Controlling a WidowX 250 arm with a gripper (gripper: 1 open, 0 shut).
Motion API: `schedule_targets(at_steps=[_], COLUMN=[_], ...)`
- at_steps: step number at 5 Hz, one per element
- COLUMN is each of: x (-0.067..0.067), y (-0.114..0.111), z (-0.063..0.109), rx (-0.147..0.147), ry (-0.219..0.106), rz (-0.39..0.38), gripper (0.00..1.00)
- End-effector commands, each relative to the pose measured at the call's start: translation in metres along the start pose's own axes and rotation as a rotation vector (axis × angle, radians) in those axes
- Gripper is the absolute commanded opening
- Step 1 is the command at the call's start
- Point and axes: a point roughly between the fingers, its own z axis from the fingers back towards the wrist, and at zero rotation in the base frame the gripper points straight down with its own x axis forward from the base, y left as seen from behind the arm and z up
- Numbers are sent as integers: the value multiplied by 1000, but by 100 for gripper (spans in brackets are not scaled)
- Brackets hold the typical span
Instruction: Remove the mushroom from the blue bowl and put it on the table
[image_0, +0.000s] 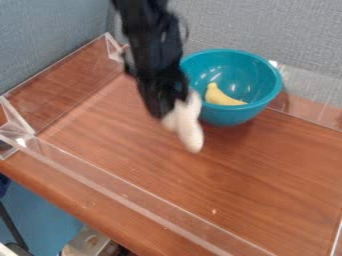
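The robot's gripper should release the mushroom, which hangs low over the table now, on the bare wood of the table (159, 153) between the blue bowl and the front acrylic side.
The mushroom (186, 128) hangs cream-white from the tips of my black gripper (170, 103), blurred, low over the reddish-brown table (120, 160) and just left of the blue bowl (254, 105). The gripper points down and is shut on the mushroom's upper end; its cap is not clear in the blur. The teal bowl stands at the back right, outside my grip, with only a yellow banana-like piece (223, 96) inside it.
Low clear acrylic walls (54, 75) edge the tabletop on all sides. A blue-grey backdrop rises behind. Bare wood stretches to the left and toward the front of the gripper.
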Motion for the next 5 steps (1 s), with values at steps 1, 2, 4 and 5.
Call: schedule_targets(at_steps=[1,2,4,5], x=[-10,-6,-9,-19], y=[15,24,29,27], z=[-28,-37,-32,-35], rx=[28,48,76,81], ry=[22,51,72,88], rz=[-35,59,178,198], gripper=[0,0,0,0])
